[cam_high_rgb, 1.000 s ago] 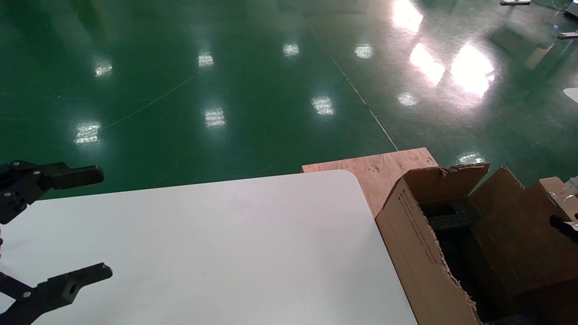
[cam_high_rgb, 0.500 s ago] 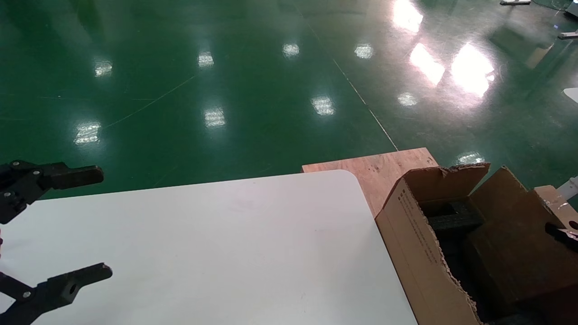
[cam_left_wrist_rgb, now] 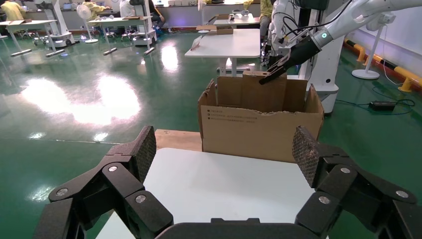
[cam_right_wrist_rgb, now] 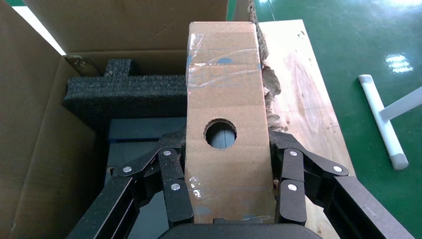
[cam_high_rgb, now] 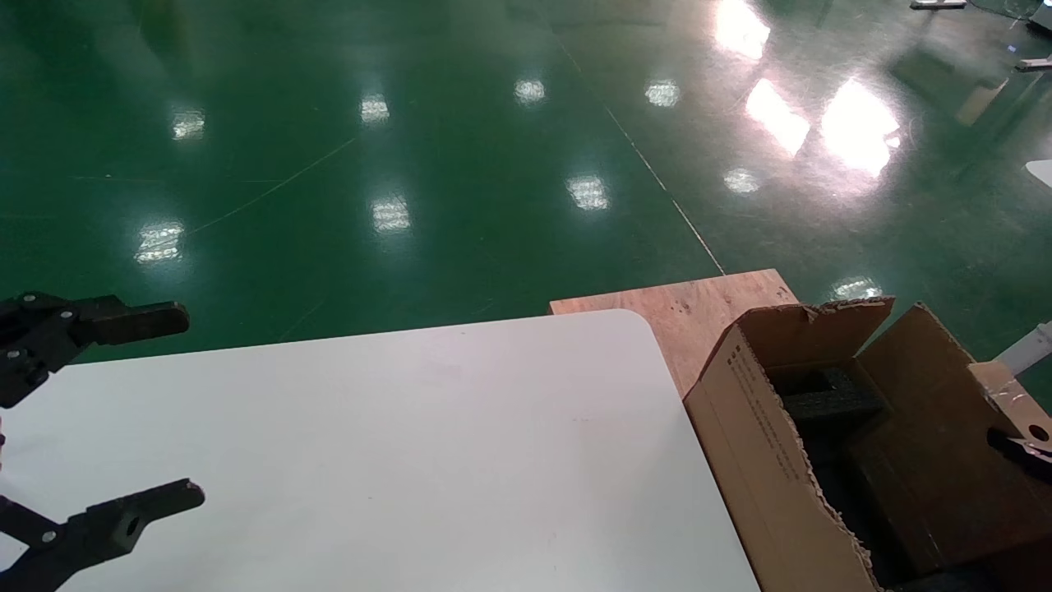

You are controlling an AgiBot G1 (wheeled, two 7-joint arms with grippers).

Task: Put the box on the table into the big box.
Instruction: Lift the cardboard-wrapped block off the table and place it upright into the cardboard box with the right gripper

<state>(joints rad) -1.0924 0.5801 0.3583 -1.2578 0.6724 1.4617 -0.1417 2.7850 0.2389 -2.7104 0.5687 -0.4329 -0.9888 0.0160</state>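
Next, I let go of the small brown box with my right gripper inside the big box, against the big box's side (cam_high_rgb: 901, 503) farthest from the white table.
My right gripper (cam_right_wrist_rgb: 228, 154) is shut on the small brown box (cam_right_wrist_rgb: 224, 89). It holds the box by its two long sides, the round hole facing the wrist camera. The box hangs over the open big box (cam_right_wrist_rgb: 35, 124), by the wall next to the plywood. In the head view the small box (cam_high_rgb: 998, 382) and right gripper (cam_high_rgb: 1023, 448) show at the right edge, over the big box (cam_high_rgb: 756, 444). My left gripper (cam_high_rgb: 193, 403) is open and empty over the left part of the white table (cam_high_rgb: 411, 452). The left wrist view shows it (cam_left_wrist_rgb: 224, 149) open too.
Black foam (cam_right_wrist_rgb: 124, 92) lies inside the big box, also seen from the head (cam_high_rgb: 830, 403). A brown plywood board (cam_high_rgb: 682, 308) lies under the carton beside the table's rounded corner. Green floor lies beyond. A white stand leg (cam_right_wrist_rgb: 383, 119) is on the floor.
The small box in my right gripper has moved lower in the head view, over the big box. My left gripper has not moved.
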